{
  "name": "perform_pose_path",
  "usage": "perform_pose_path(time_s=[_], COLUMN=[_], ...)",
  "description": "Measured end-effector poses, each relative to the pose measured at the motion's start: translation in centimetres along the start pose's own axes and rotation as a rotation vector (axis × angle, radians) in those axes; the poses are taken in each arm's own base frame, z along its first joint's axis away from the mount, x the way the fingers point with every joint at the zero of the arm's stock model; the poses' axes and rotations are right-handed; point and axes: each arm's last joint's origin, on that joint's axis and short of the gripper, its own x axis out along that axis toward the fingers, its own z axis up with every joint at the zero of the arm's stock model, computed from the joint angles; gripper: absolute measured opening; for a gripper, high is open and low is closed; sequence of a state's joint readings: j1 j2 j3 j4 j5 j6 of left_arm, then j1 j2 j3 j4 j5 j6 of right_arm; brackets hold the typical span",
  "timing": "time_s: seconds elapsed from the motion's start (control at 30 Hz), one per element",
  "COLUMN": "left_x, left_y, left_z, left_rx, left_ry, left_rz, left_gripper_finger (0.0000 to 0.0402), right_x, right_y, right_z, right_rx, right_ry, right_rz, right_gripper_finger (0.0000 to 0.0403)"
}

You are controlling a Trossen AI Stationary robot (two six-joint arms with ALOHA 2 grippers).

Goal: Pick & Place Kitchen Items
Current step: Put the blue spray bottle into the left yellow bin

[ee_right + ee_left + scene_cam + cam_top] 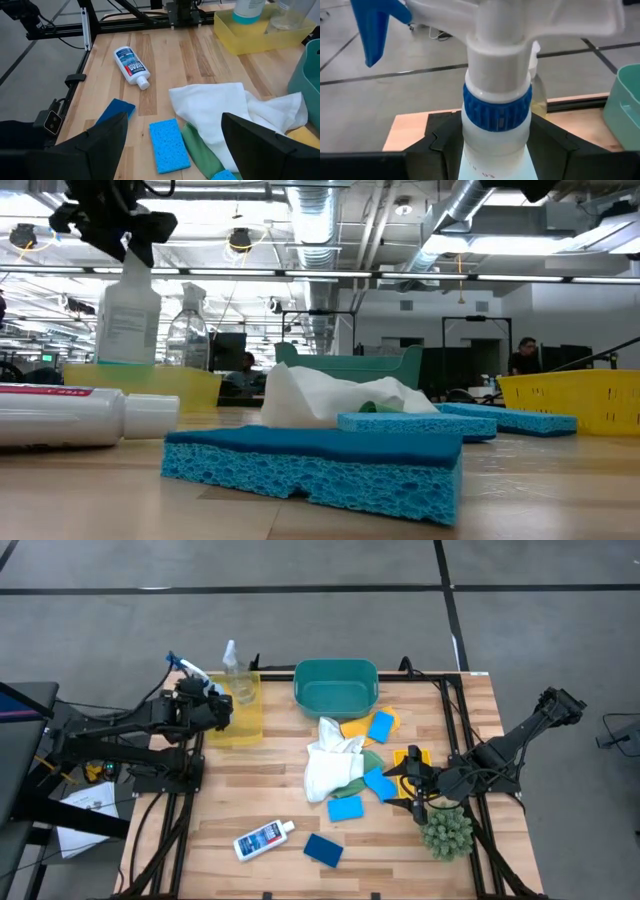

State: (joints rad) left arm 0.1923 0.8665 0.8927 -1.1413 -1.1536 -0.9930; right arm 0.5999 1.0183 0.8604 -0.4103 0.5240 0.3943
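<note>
I will let go of the spray bottle, now upright over the yellow tray, with my left gripper in the yellow tray [226, 712], close in front of the small clear bottle.
A white spray bottle [128, 315] with a blue trigger [372, 30] stands upright over the yellow tray [240, 725] at the far left, with my left gripper [496, 150] shut on it. A small clear bottle [233, 668] stands in the same tray. A white cloth [328, 768] lies mid-table on green and yellow cloths, among light-blue sponges [344, 807]. Near the front edge lie a dark-blue sponge [323, 850] and a labelled white bottle [262, 838]. My right gripper [172, 145] hovers open above the cloths and touches nothing. My left gripper pinches the spray bottle's neck just below the blue collar [495, 145], one finger [437, 147] on each side. The fingers come nearly level from the table's left. The bottle stays upright with its lower end [248, 12] inside the yellow tray; I cannot tell whether it rests on the tray floor.
A teal basin [335, 685] stands at the far middle. A second yellow tray [575, 400] sits on the right by my right arm, and a spiky green plant [447, 832] is at the near right. Bare wood lies along the near left.
</note>
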Motion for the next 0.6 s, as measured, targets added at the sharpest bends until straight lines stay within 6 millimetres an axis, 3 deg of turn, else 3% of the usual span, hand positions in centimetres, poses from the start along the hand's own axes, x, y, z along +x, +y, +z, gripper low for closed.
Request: perform_pose_path(time_s=[0.6], left_x=[3.8], left_y=[-1.1], left_z=[-0.8], left_rx=[-0.002], left_ry=[0.002], left_rz=[0.04], left_gripper_finger=[0.0171], right_x=[0.0], right_y=[0.0], right_z=[0.0], right_rx=[-0.002], right_ry=[0.0], right_rz=[0.0], right_gripper_finger=[0.0311])
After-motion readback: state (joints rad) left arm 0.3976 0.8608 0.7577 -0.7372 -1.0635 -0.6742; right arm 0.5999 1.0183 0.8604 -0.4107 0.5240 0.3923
